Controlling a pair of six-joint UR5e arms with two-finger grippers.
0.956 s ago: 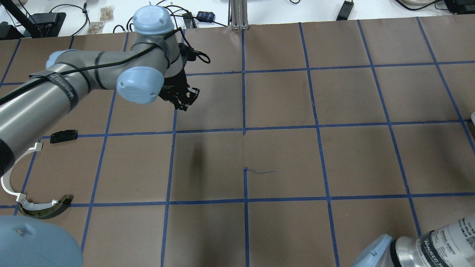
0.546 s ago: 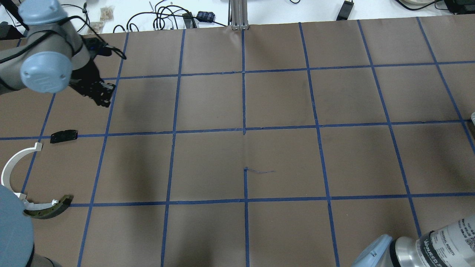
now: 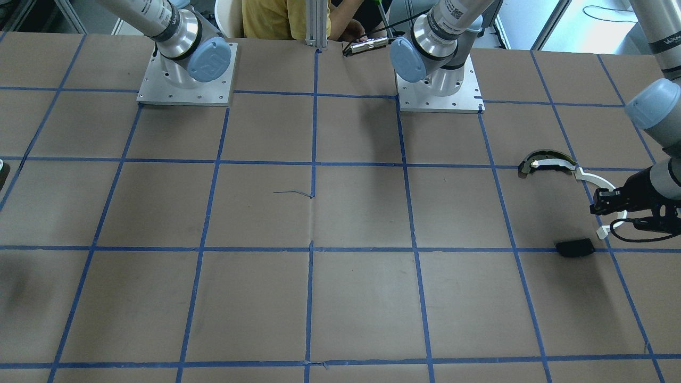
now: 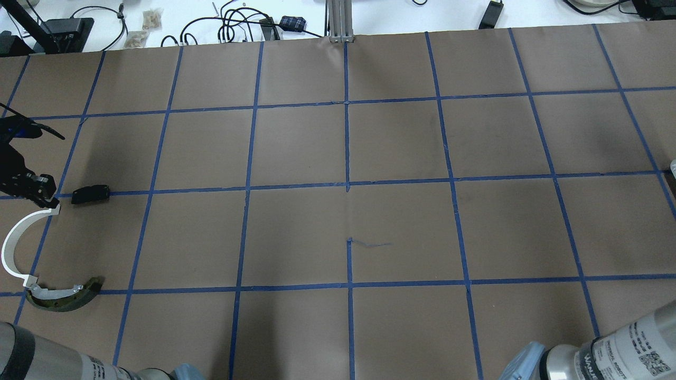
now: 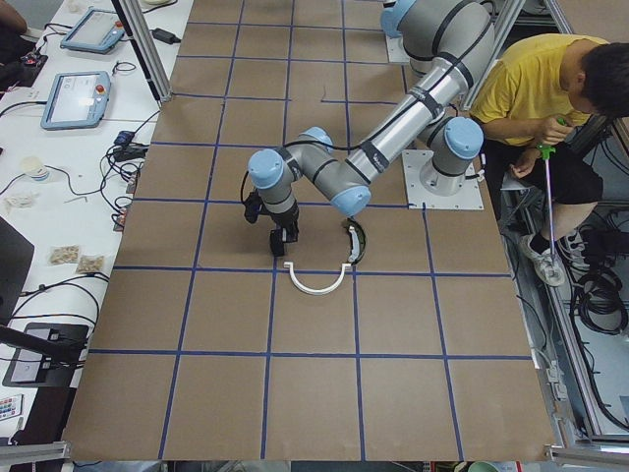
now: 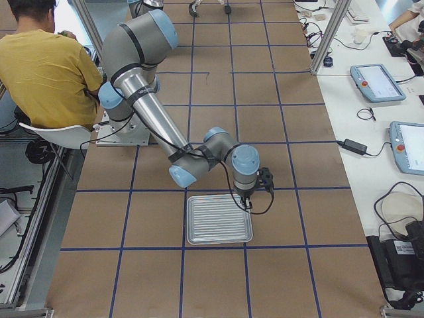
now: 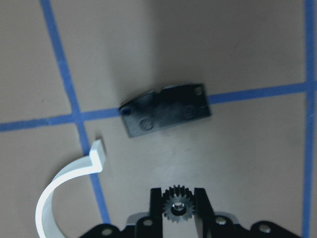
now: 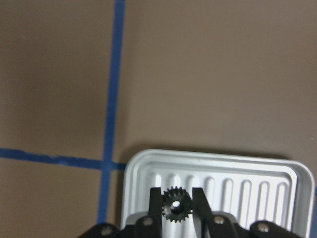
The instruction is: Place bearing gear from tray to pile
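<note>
My left gripper needs to set the bearing gear down and let go of it on the bare paper (image 3: 570, 215) (image 7: 154, 191) between the white curved piece and the flat black plate.
My left gripper (image 7: 177, 197) is shut on a small black bearing gear (image 7: 177, 207). It hovers low over the pile at the table's left end (image 4: 41, 194). The pile holds a flat black plate (image 7: 166, 108) (image 4: 91, 193), a white curved strip (image 7: 69, 181) (image 4: 13, 240) and a dark olive curved piece (image 4: 66, 298). The gripper is just beside the strip's end and the plate. My right gripper (image 8: 176, 194) is shut on a second black gear (image 8: 174, 204) over the edge of the ribbed metal tray (image 8: 247, 183) (image 6: 218, 218).
The table is brown paper with a blue tape grid (image 4: 347, 184). Cables and boxes lie along the far edge (image 4: 237, 24). A person in a yellow shirt (image 5: 536, 84) sits behind the robot bases. Tablets sit on a side bench (image 6: 377, 79).
My left arm has swung from the far middle of the table to the left end and down beside the white strip and black plate. The pile parts have not moved.
</note>
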